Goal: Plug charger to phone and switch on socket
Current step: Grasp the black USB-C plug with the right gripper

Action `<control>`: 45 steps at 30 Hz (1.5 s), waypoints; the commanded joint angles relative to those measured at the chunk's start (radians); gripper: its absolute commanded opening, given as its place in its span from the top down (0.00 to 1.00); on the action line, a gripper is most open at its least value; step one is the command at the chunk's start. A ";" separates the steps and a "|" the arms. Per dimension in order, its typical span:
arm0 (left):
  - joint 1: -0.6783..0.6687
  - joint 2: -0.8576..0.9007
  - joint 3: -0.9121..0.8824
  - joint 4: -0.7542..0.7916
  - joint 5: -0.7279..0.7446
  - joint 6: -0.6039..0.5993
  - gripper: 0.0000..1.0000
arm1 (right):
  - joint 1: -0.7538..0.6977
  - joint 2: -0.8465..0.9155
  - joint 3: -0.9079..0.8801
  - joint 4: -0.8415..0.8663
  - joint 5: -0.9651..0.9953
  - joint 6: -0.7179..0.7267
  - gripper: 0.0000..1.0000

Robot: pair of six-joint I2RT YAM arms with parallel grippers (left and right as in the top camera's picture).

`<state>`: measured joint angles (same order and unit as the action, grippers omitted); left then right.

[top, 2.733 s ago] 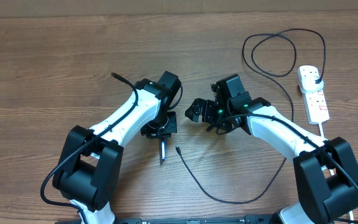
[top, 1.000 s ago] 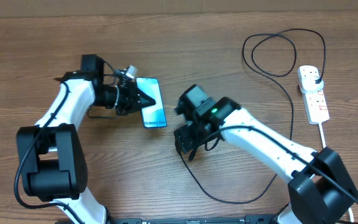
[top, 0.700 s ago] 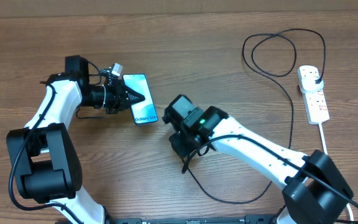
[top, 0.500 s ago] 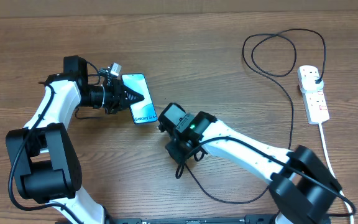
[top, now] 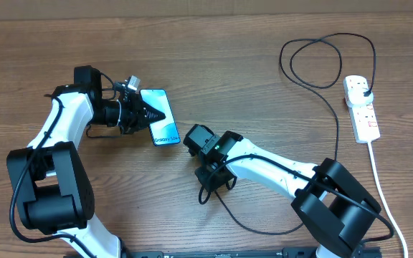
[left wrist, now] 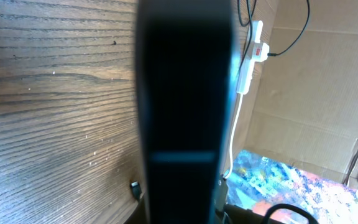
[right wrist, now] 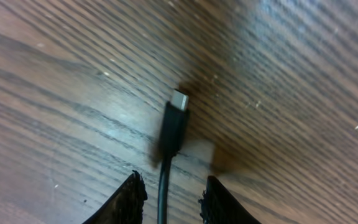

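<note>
I can see my right gripper's fingers straddle the thin cable behind the connector, so I will grip the connector's black body (right wrist: 174,129) before I bring its tip to the phone.
My left gripper (top: 147,112) is shut on the phone (top: 162,119), holding it off the table with its light-blue screen facing up. In the left wrist view the phone (left wrist: 185,112) is a dark slab filling the middle and hiding the fingers. The charger's black cable (top: 264,231) runs from the socket (top: 362,109) in a loop to the table's middle. My right gripper (top: 209,186) stands over its free end. In the right wrist view the connector (right wrist: 173,127) lies on the wood, and the cable passes between the jaws of my right gripper (right wrist: 174,182), with gaps on both sides.
The white socket strip (left wrist: 252,57) lies at the far right, its thick white cord (top: 386,193) trailing to the front edge. Brown cardboard walls (left wrist: 316,93) stand behind the table. Bare wood lies between the phone and the right gripper.
The left arm lifted the phone and carried it left, then held still. The right gripper travelled left and down over the cable's free end, and its jaws narrowed around the cable.
</note>
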<state>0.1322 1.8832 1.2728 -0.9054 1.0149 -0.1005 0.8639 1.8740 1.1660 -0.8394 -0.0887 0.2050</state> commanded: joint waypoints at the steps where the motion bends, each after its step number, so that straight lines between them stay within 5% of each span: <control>1: 0.007 -0.006 0.026 -0.002 0.022 0.011 0.96 | -0.001 0.003 -0.054 0.037 0.010 0.035 0.69; 11: 0.007 -0.006 0.026 -0.002 0.021 0.011 0.96 | -0.049 0.003 -0.115 0.040 0.274 0.143 0.79; 22: 0.007 -0.006 0.026 -0.002 0.021 0.011 0.96 | -0.258 0.003 -0.115 0.065 0.016 0.143 0.67; 26: 0.007 -0.006 0.026 -0.002 0.021 0.011 0.96 | -0.269 0.003 -0.115 0.116 0.008 0.143 0.59; 35: 0.006 -0.006 0.026 -0.010 0.021 0.011 0.96 | -0.269 0.003 -0.116 0.158 0.054 0.143 0.59; 45: 0.006 -0.006 0.026 -0.010 0.021 0.011 0.96 | -0.248 0.003 -0.117 0.188 0.049 0.143 0.78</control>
<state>0.1318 1.8832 1.2728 -0.9131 1.0096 -0.1005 0.5999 1.8450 1.0786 -0.6643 -0.0490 0.3443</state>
